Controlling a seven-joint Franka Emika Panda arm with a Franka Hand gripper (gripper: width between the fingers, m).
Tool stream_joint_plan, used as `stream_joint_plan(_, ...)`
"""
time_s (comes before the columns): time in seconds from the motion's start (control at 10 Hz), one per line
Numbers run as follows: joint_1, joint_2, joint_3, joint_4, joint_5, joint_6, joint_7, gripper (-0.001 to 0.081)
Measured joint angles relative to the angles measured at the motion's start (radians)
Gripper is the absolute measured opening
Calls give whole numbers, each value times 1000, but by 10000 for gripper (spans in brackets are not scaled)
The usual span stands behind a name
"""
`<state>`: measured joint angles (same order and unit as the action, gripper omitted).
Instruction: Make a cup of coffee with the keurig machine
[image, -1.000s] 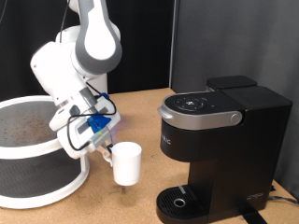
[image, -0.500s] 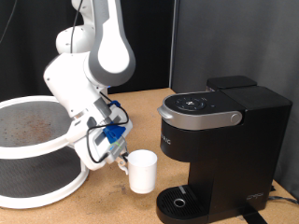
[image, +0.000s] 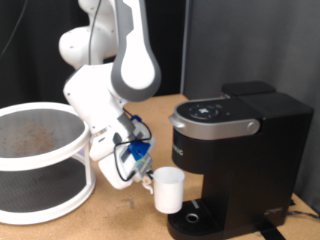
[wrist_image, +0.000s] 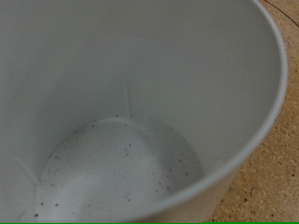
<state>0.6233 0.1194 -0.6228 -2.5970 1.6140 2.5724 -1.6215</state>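
Next, the gripper releases the white cup on the keurig machine's round drip tray (image: 187, 221), below the brew head.
The white cup (image: 168, 188) hangs just above the table, at the left edge of the keurig machine's (image: 240, 150) round drip tray (image: 193, 215), below and left of the brew head. My gripper (image: 149, 180) is at the cup's left side, shut on it, with the white arm behind. The machine is black with a silver-grey lid handle (image: 212, 125), and its lid is down. In the wrist view the inside of the cup (wrist_image: 131, 112) fills the frame, white with dark specks on its bottom. My fingers do not show there.
A white round two-tier mesh stand (image: 40, 165) sits at the exterior view's left on the wooden table (image: 120, 222). A black curtain hangs behind. A cable lies at the machine's lower right (image: 298, 210).
My arm has carried the cup to the exterior view's right and slightly down, from beside the mesh stand to the edge of the machine's drip tray.
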Motion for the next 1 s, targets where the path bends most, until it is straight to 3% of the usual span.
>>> stream_joint_plan(0.5,3,27,68,11,144,11,-78,72)
stream_joint_plan(1.0,4,123,98,98,221,30,-77,72)
